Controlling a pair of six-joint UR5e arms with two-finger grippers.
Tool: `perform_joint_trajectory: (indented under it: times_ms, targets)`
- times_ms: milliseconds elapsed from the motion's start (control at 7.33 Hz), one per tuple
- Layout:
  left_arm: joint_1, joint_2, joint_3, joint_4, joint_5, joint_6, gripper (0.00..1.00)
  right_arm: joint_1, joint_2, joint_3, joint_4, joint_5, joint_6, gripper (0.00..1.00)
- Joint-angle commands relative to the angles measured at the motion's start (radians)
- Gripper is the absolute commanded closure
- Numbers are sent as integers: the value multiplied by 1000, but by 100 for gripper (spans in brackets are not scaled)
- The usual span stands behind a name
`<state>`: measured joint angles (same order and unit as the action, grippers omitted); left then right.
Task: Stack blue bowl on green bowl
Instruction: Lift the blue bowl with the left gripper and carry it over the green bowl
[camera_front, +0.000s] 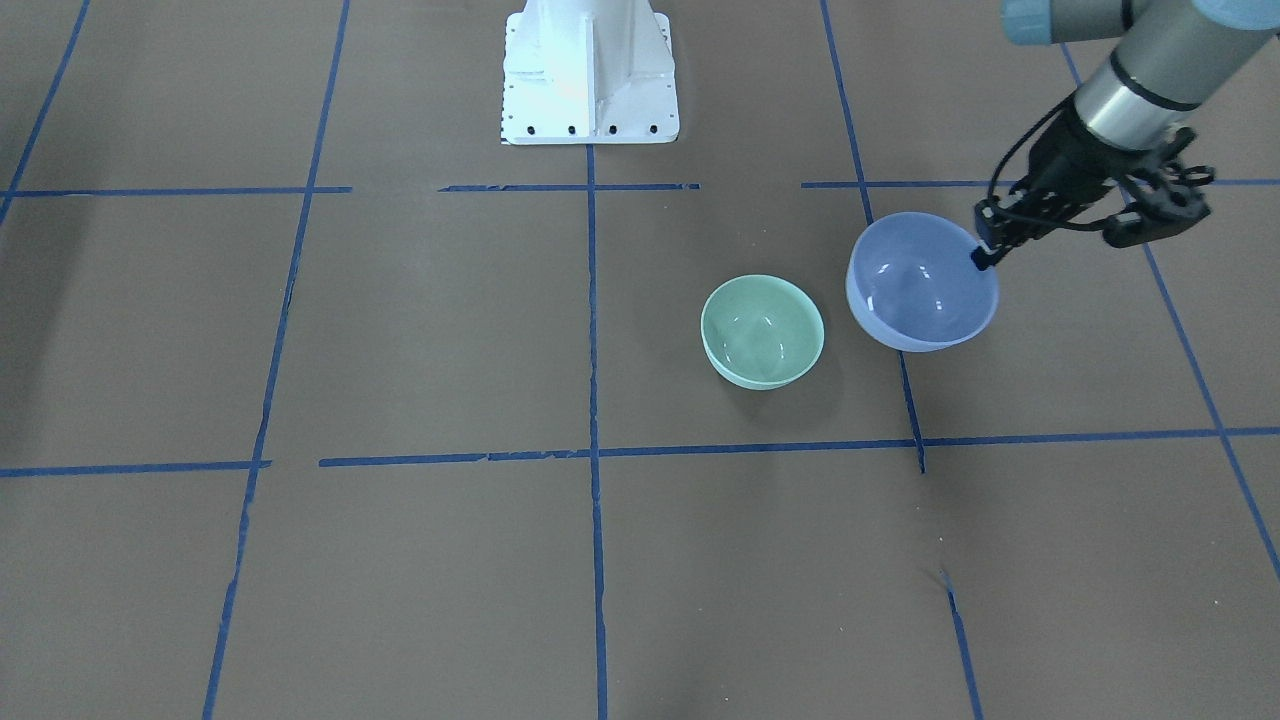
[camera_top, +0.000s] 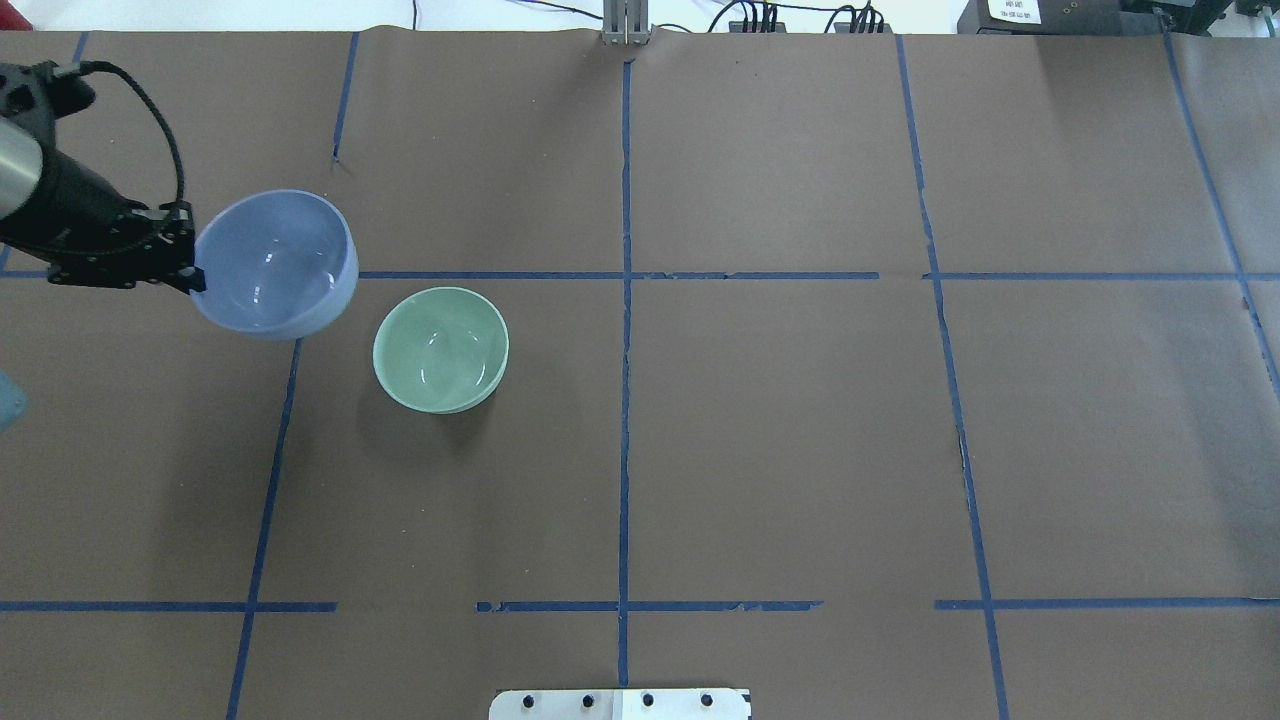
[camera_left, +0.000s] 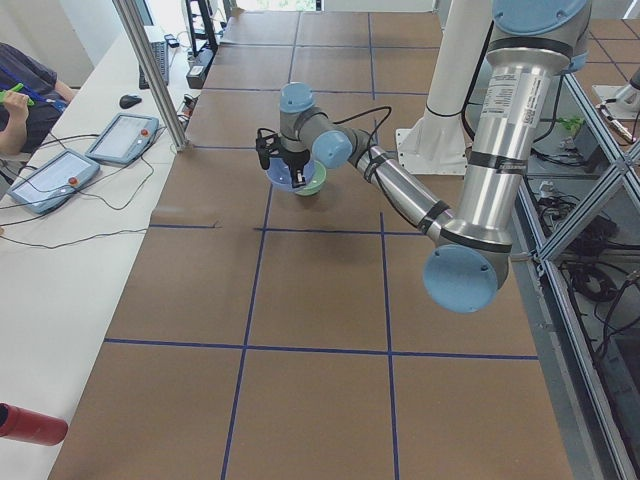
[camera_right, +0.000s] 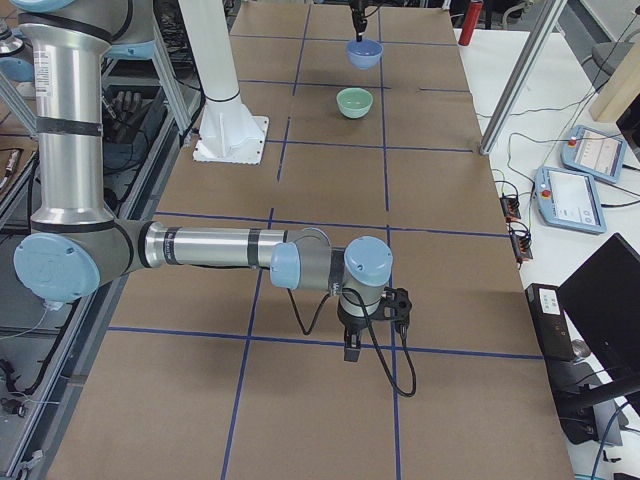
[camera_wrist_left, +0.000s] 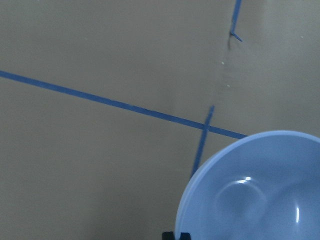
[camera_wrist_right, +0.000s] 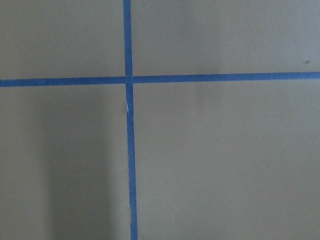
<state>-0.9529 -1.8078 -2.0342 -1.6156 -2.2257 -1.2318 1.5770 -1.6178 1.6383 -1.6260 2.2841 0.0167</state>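
My left gripper needs to let go of the blue bowl inside the open hollow of the green bowl (camera_front: 762, 326).
The blue bowl (camera_front: 920, 285) hangs above the table, held by its rim in my left gripper (camera_front: 983, 258), which is shut on the rim's edge. It also shows in the overhead view (camera_top: 275, 262) and fills the lower right of the left wrist view (camera_wrist_left: 260, 195). The green bowl (camera_front: 762, 330) stands upright on the brown table, close beside the blue bowl and apart from it (camera_top: 441, 349). My right gripper (camera_right: 352, 352) points down over the table, far from both bowls. It shows only in the right side view, so I cannot tell whether it is open or shut.
Blue tape lines (camera_top: 625, 300) divide the brown table into squares. The white robot base (camera_front: 590, 70) stands at the table's robot-side edge. Teach pendants (camera_left: 60, 170) and cables lie on the white side bench, and a metal post (camera_left: 150, 70) stands near it.
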Motion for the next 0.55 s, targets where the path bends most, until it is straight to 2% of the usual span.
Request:
perform_joint_trajectory:
  times_ms: [0,409]
  targets:
    - [141,-123,85,-3,62,-170,100,0,-1,0,0,0,0,0]
    - [207,-130,141,-15,101,-207,100,1,-1,0,0,0,0,0]
